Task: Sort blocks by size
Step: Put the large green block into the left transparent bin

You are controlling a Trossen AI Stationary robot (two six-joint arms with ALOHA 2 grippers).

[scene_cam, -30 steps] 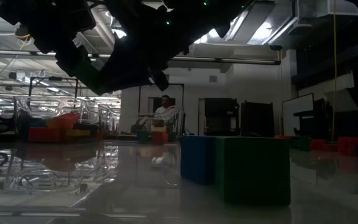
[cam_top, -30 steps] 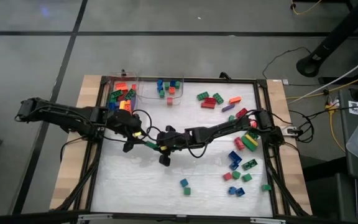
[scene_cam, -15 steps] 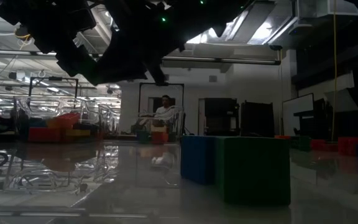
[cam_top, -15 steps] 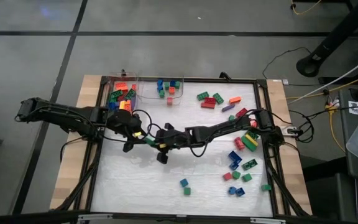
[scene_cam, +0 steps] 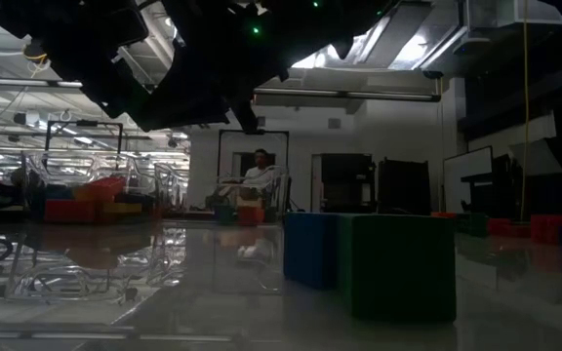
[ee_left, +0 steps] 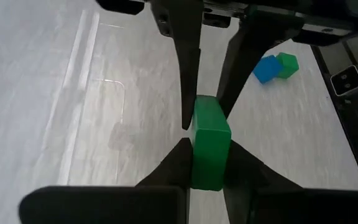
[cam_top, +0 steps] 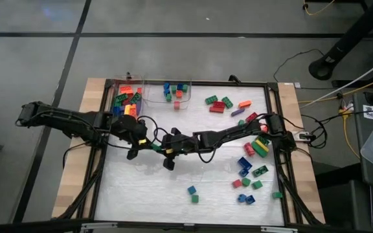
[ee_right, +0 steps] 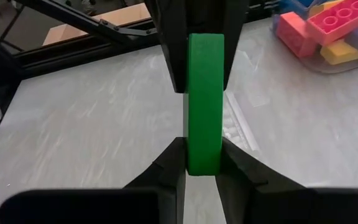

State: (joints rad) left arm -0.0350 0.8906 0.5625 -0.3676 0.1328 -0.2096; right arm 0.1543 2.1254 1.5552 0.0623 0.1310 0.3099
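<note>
The robot's left gripper needs to let go of the green block, now hanging above the white table, beside the orange block at the far end (cam_top: 136, 87) of the mixed-block bin.
A green block (cam_top: 154, 146) hangs above the middle left of the white table, between my two grippers. My left gripper (cam_top: 147, 144) reaches it from the table's left and is shut on one end. My right gripper (cam_top: 162, 147) comes from the right and is shut on the other end. In the left wrist view the green block (ee_left: 210, 143) runs from my own fingers to the right arm's fingers (ee_left: 188, 68). Many loose blocks (cam_top: 251, 155) lie on the table's right half. My left gripper pinches the green block's near end (ee_left: 209, 174) between its two fingers, on its two broad faces. It comes from the table's left, slanting down, fingers along the block. The block is clear of the table. My right gripper pinches the block's opposite end (ee_right: 204, 155) between its two fingers, on the same broad faces. It comes from the table's right, slanting down. The block stands on edge between the two holds.
Two clear bins stand at the far left: one (cam_top: 128, 100) with mixed blocks, one (cam_top: 173, 92) with a few small ones. A blue block (scene_cam: 310, 249) and a green block (scene_cam: 398, 263) sit near the front. Black rails frame the table (cam_top: 173, 181).
My right gripper has tipped a little, and its end with the green block has edged toward my left gripper.
</note>
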